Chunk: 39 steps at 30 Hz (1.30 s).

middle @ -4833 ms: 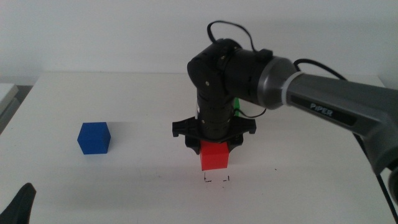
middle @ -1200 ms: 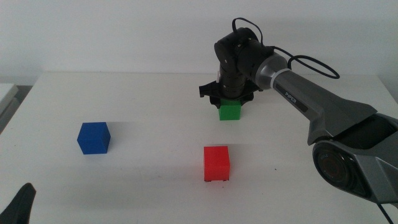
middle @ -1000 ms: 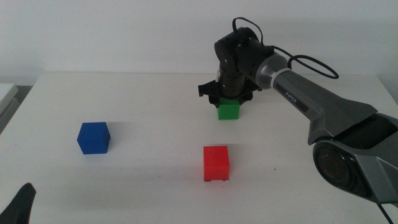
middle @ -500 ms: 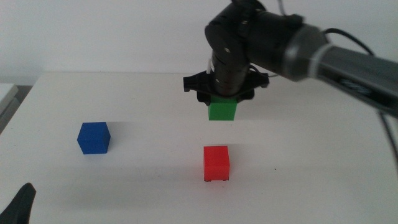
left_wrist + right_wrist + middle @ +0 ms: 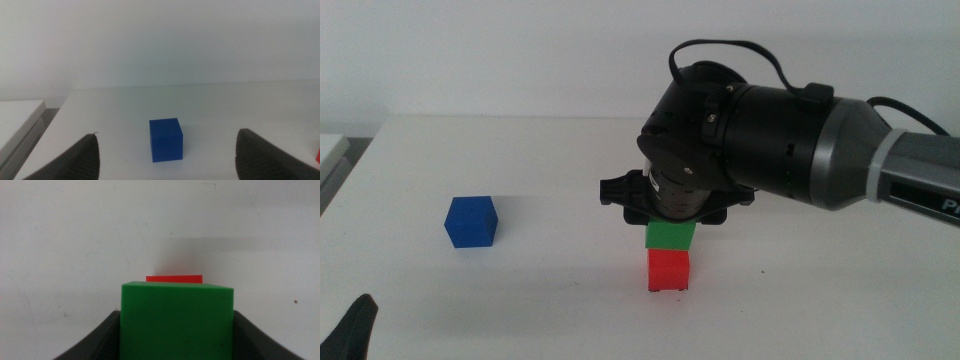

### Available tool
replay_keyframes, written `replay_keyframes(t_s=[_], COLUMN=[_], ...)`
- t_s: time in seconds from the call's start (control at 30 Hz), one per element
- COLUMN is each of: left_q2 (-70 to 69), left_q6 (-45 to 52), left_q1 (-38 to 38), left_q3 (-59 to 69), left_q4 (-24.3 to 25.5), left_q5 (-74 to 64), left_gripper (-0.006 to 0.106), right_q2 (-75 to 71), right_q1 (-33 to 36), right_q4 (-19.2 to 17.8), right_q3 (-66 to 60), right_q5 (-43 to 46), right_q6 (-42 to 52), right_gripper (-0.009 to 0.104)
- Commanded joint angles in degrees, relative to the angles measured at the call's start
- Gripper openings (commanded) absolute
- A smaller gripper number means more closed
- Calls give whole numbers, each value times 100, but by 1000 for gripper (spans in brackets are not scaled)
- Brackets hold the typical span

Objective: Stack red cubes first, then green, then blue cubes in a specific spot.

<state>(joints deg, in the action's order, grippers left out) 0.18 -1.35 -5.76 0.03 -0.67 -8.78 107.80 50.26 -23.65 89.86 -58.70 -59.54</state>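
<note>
My right gripper is to place the green cube. It will let go of it squarely on top of the red cube (image 5: pixel 668 254) (image 5: pixel 174 280).
The red cube (image 5: pixel 668 270) stands on the marked spot near the table's front middle; only traces of the black marks show under its base. The green cube (image 5: pixel 671 235) sits directly over the red one, held by my right gripper (image 5: pixel 671 222), which is shut on it. In the right wrist view the green cube (image 5: pixel 177 320) fills the gap between the jaws, with a strip of the red cube (image 5: pixel 174 278) showing past it. The blue cube (image 5: pixel 471 221) rests alone at the left, also seen as the blue cube (image 5: pixel 165 139) ahead of my open left gripper (image 5: pixel 167 157), which waits at the front left corner.
The right arm's thick dark wrist (image 5: pixel 750 135) hangs over the table's middle, with its cable looped above. A pale edge of another surface (image 5: pixel 20 125) lies beyond the table's left side. A tiny black speck (image 5: pixel 763 273) marks the table right of the stack.
My right gripper lifted the green cube from the back of the table and carried it forward over the red cube. The blue cube and left arm stayed put.
</note>
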Motion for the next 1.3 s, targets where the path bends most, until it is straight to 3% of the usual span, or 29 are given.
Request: replay_keyframes(t_s=[0.0, 1.27], left_q2=[-18, -18], left_q6=[5, 5], left_q1=[14, 14], left_q3=[-3, -3], left_q4=[-16, -16], left_q5=[48, 48], left_gripper=[91, 91], right_q2=[62, 691], right_q1=[10, -145], right_q4=[-161, 83], right_q3=[-23, 399], right_q5=[2, -398], right_q6=[-48, 665], right_gripper=[11, 11])
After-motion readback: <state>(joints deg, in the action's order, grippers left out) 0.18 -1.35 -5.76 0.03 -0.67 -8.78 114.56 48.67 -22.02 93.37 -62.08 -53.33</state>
